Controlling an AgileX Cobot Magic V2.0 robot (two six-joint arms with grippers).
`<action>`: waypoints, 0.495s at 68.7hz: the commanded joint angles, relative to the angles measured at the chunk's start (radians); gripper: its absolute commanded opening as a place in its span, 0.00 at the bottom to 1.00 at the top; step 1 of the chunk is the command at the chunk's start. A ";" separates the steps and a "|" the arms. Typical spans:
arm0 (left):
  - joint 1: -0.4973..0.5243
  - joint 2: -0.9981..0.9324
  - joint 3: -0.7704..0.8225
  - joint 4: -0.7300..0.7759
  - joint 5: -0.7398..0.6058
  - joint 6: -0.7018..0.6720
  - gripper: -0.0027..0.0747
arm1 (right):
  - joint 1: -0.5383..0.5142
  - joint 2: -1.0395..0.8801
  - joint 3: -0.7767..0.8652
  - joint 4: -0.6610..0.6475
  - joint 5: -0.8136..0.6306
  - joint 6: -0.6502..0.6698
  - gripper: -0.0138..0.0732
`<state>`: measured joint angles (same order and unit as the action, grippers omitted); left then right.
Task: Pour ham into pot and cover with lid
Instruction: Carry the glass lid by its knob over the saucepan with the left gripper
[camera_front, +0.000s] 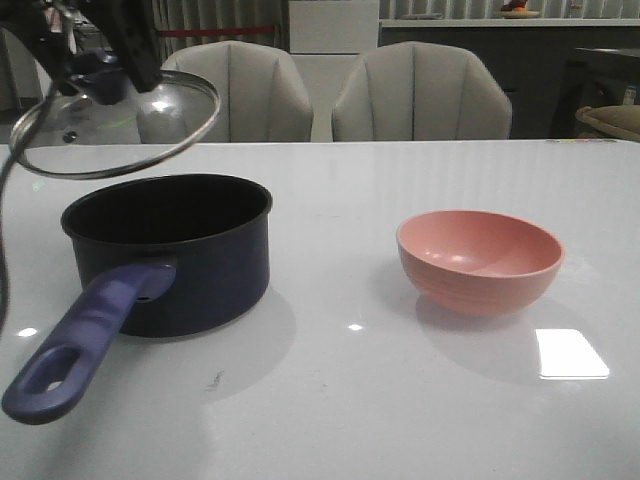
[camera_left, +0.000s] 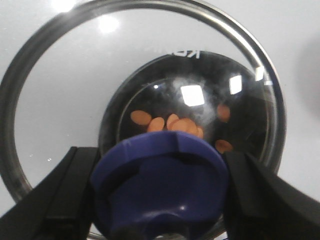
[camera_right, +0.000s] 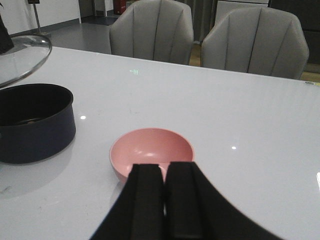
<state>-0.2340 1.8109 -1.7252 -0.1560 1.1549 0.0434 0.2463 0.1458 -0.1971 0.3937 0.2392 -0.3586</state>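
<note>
I should let go of the clear glass lid with my left gripper on the dark navy pot's round rim (camera_front: 165, 204) (camera_left: 185, 134), over the ham pieces.
My left gripper (camera_front: 100, 68) is shut on the blue knob (camera_left: 160, 185) of the clear glass lid (camera_front: 115, 125) and holds it tilted in the air above the back left of the dark navy pot (camera_front: 170, 250). In the left wrist view, several orange-yellow ham slices (camera_left: 170, 124) show through the glass on the pot's bottom (camera_left: 245, 135). The pot's purple-blue handle (camera_front: 80, 345) points toward the table's front. My right gripper (camera_right: 165, 200) is shut and empty, just short of the empty pink bowl (camera_right: 150, 150); it is out of the front view.
The pink bowl (camera_front: 480, 260) stands on the white table (camera_front: 330, 400) to the right of the pot. Two grey chairs (camera_front: 420, 95) stand behind the table's far edge. The pot (camera_right: 32, 125) and lid (camera_right: 20, 60) also show in the right wrist view.
</note>
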 joint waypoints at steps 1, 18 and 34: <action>-0.039 -0.008 -0.069 -0.010 -0.006 0.000 0.38 | 0.002 0.009 -0.027 0.009 -0.070 -0.012 0.33; -0.086 0.082 -0.148 -0.003 0.064 0.012 0.38 | 0.002 0.009 -0.027 0.009 -0.070 -0.012 0.33; -0.086 0.102 -0.154 0.018 0.113 0.015 0.38 | 0.002 0.009 -0.027 0.009 -0.070 -0.012 0.33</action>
<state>-0.3150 1.9678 -1.8442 -0.1332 1.2452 0.0543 0.2463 0.1458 -0.1971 0.3937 0.2408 -0.3586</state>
